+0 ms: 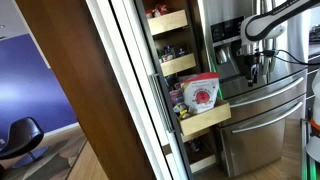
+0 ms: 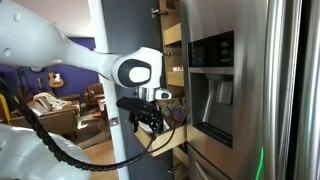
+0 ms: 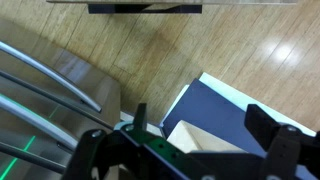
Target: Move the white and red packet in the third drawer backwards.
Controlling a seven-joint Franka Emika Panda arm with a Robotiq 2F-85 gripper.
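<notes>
Next, I move my gripper to the white and red packet's top edge point(image 1: 201, 76) and close it there, at the middle of the packet's red part.
The white and red packet point(image 1: 203, 92) stands upright in the third drawer point(image 1: 207, 120), a light wooden tray pulled out of the tall pantry. It is the tallest item there. My gripper point(image 1: 257, 73) hangs in front of the steel fridge, well away from the packet and a little above its level. It also shows in an exterior view point(image 2: 156, 126), where the packet is hidden. In the wrist view my gripper point(image 3: 205, 128) is open and empty, facing the floor, with no packet in sight.
Other wooden trays with jars and bottles point(image 1: 168, 20) sit above the third drawer. The steel fridge point(image 1: 262, 110) with long handles point(image 3: 50, 85) stands next to the pantry. A dark cabinet door point(image 1: 80, 90) is on the pantry's other side. A wood floor point(image 3: 240, 45) lies below.
</notes>
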